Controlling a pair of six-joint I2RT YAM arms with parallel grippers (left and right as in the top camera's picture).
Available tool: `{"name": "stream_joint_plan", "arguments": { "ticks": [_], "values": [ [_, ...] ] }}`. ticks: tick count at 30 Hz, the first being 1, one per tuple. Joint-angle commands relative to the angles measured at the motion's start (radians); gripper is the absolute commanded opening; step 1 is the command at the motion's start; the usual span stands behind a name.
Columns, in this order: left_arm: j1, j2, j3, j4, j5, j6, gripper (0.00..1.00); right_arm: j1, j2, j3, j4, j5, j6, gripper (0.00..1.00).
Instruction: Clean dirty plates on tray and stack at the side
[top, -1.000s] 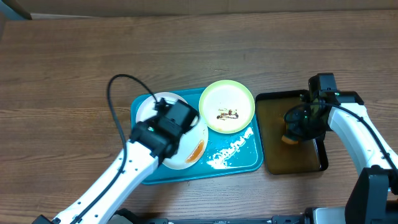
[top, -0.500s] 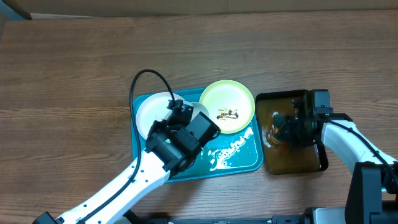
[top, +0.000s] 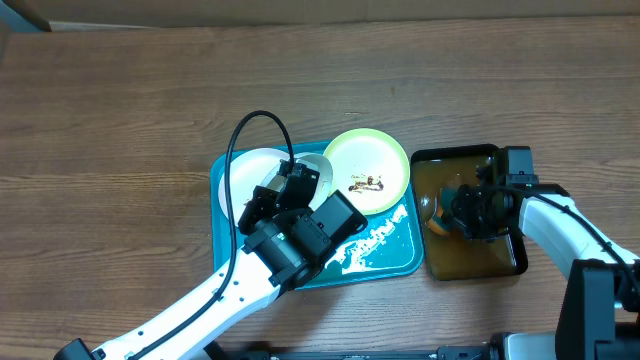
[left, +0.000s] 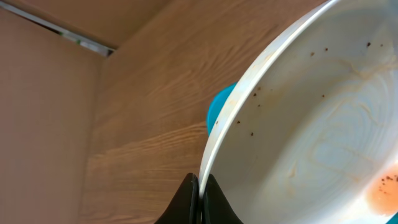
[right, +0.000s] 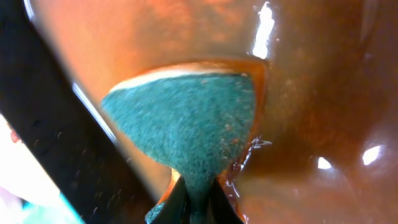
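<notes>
Next, my left gripper lets go of the white plate on the bare wooden table (top: 158, 181) next to the turquoise tray, opposite the black tray.
My left gripper (top: 292, 186) is shut on the rim of a white plate (top: 318, 166) and holds it tilted above the turquoise tray (top: 385, 258). In the left wrist view the jaws (left: 200, 190) pinch that plate's rim (left: 298, 124); an orange smear shows at its lower right. A second white plate (top: 250, 170) lies at the tray's back left. The green-rimmed plate (top: 366, 170), with brown smears, lies at the back right. My right gripper (top: 458, 212) is shut on a green-and-orange sponge (right: 186, 121) in brown water.
A black tray (top: 505, 262) of brownish water stands right of the turquoise tray. White glare (top: 372, 240) shows on the turquoise tray's floor. The left arm's black cable (top: 255, 125) loops over the table behind the tray. Bare wooden table lies to the left and back.
My left gripper has lifted the smeared white plate off the tray's front and carried it right and back, tilting it. My right gripper has slid the sponge left in the black tray.
</notes>
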Motion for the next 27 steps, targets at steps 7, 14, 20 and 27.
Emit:
{"name": "stream_joint_plan", "arguments": {
  "ticks": [7, 14, 20, 27],
  "values": [
    [-0.066, -0.017, 0.045, 0.002, -0.096, 0.013, 0.04, -0.002, -0.015, 0.105, -0.121, 0.141, -0.045, 0.04],
    [-0.109, -0.017, 0.045, -0.018, 0.039, 0.013, 0.04, -0.002, -0.011, -0.002, -0.08, 0.294, -0.001, 0.04],
    [-0.1, -0.012, 0.039, -0.072, -0.051, -0.005, 0.04, -0.002, -0.011, -0.032, -0.05, 0.277, -0.001, 0.04],
    [-0.113, -0.012, 0.039, -0.049, -0.048, -0.003, 0.04, -0.002, -0.011, -0.032, -0.044, 0.257, -0.006, 0.04]
  ]
}}
